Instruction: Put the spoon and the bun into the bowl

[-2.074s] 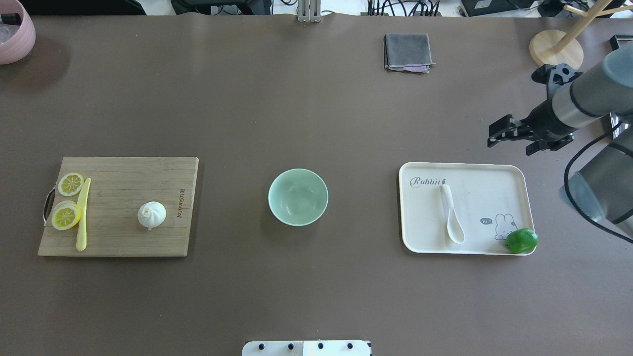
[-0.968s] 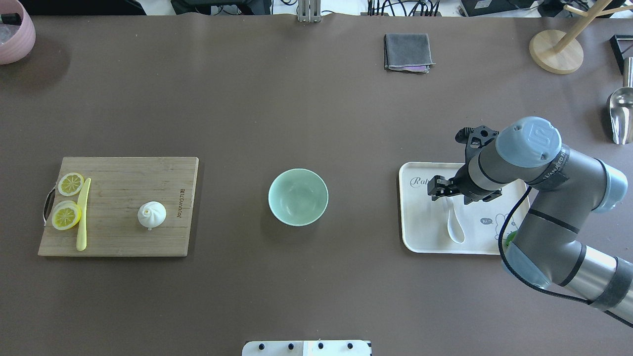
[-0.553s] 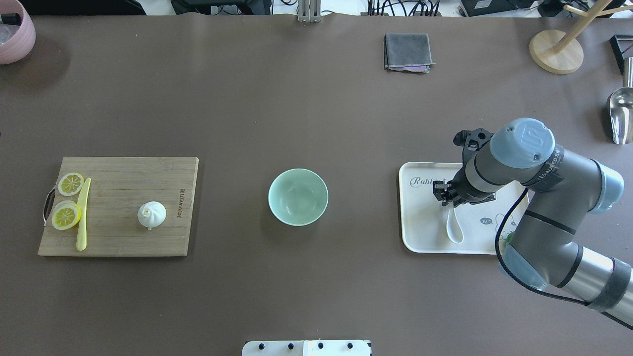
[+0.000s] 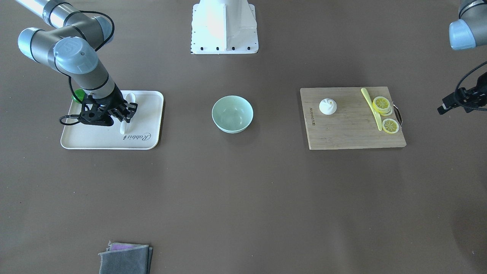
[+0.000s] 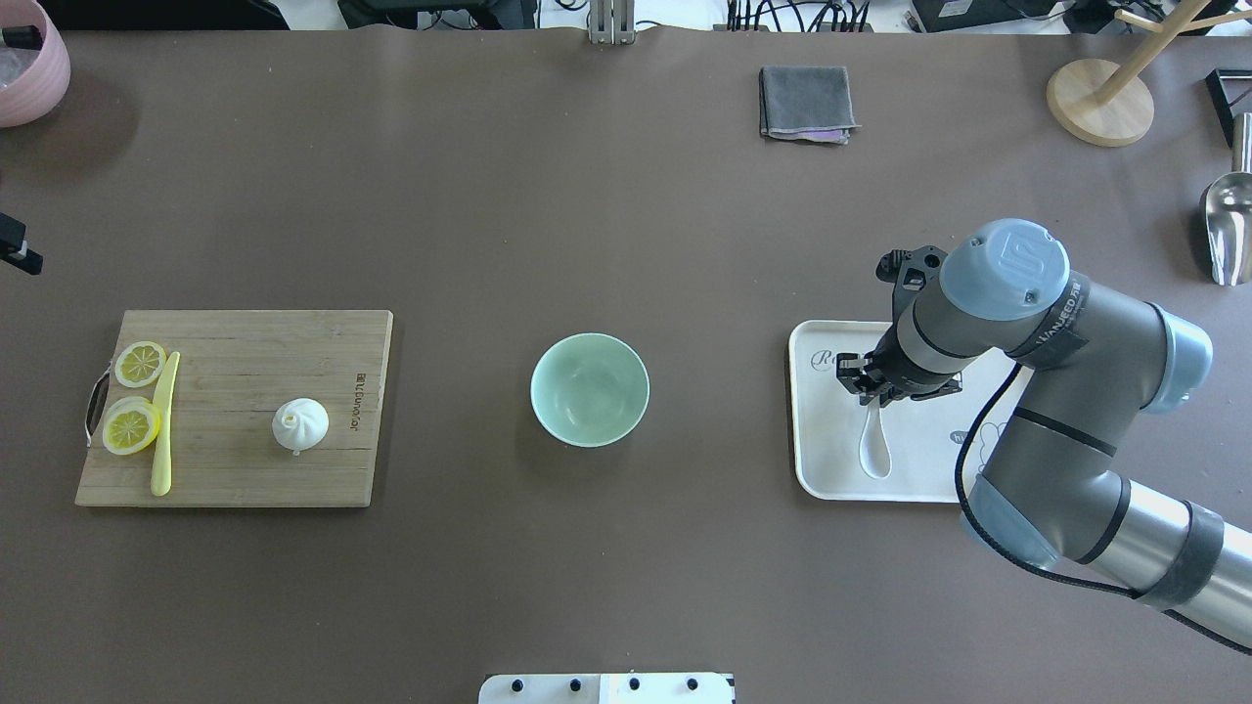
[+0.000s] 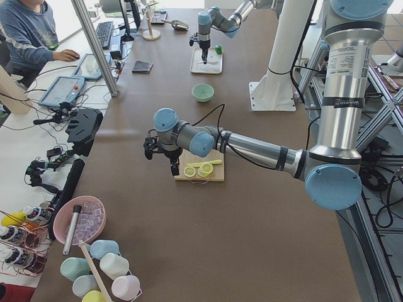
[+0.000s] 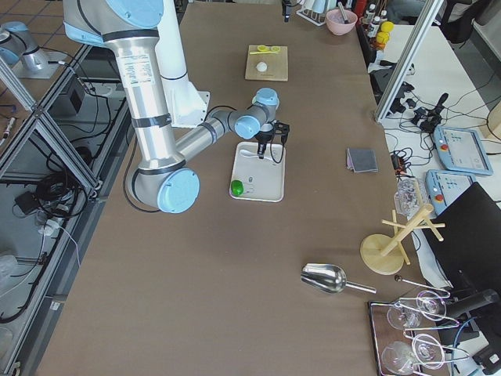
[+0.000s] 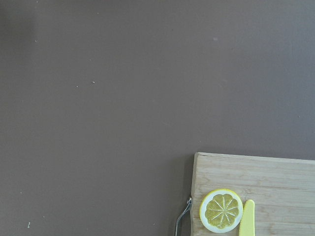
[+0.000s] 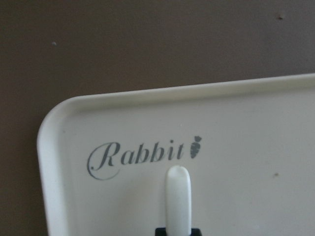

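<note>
My right gripper needs to let go of the white spoon in the mint-green bowl [image 4: 228,119], with its handle over the bowl's rim facing the grey cloth.
The white spoon [image 5: 873,445] hangs over the cream tray [image 5: 817,469], scoop toward the robot. My right gripper [image 5: 866,386] is shut on its handle; the right wrist view shows the handle tip [image 9: 178,196] sticking out past the fingers, over the tray's "Rabbit" print. The mint-green bowl [image 5: 590,390] stands empty mid-table, well left of the spoon. The white bun [image 5: 299,425] sits on the wooden board [image 5: 245,342]. My left gripper [image 4: 443,106] hovers off the board's far outer corner, looks open and holds nothing; only its edge shows in the overhead view [image 5: 15,249].
Two lemon slices [image 5: 132,396] and a pale-yellow knife [image 5: 163,425] lie on the board's left side. A green lime [image 4: 78,94] sits on the tray behind my right arm. A grey cloth [image 5: 807,103], wooden stand [image 5: 1097,98], metal scoop [image 5: 1223,230] and pink bowl [image 5: 24,68] line the table's edges.
My right arm swung in over the tray, its gripper closed on the spoon handle, and the spoon has shifted left. My left gripper has come into the overhead view at the left edge.
</note>
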`<state>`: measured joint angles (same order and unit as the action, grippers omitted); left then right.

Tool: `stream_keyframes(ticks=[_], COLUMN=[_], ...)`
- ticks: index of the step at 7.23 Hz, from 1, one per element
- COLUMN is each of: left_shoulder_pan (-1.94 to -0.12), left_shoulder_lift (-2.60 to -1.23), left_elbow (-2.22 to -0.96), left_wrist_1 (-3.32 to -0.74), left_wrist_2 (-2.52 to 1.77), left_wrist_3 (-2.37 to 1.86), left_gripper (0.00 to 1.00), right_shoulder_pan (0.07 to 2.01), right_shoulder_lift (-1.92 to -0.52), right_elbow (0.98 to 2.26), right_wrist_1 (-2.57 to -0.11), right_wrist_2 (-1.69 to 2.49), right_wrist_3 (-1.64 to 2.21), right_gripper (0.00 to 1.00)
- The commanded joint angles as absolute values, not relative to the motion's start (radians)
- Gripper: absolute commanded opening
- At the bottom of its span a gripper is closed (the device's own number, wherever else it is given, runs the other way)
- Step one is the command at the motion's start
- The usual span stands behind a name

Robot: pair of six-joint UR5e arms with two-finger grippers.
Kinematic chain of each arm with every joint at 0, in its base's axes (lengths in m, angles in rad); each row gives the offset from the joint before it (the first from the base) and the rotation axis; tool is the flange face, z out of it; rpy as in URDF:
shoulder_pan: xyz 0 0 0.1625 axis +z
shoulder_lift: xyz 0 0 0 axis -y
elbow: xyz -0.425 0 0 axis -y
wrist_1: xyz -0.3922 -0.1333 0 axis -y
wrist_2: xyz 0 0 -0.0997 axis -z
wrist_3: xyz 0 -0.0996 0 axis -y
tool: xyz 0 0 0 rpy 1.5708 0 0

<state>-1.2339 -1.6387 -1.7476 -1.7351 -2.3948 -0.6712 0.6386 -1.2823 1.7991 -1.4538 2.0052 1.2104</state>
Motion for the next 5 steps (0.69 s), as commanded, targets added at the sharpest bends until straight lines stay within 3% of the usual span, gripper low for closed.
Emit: stream_keyframes(ticks=[1,5], left_shoulder_pan=[-1.076,-0.904], left_shoulder_lift=[-1.739,-1.762], left_elbow=[-1.759,-1.793], left_wrist_1=[-1.732,-1.73], left_wrist_2=[-2.299,-2.24], left_wrist_3=[-0.876,-1.012], left_gripper=[0.98,0.98], right_shoulder_pan=[0.631,0.537], right_shoulder_lift=[-1.174,-0.894], right_elbow=[1.781,1.689], right_wrist_1=[-1.519,-1.592], right_wrist_2=[2.002,1.912], right_wrist_3=[1.326,1.674], right_gripper=[0.0,0.0])
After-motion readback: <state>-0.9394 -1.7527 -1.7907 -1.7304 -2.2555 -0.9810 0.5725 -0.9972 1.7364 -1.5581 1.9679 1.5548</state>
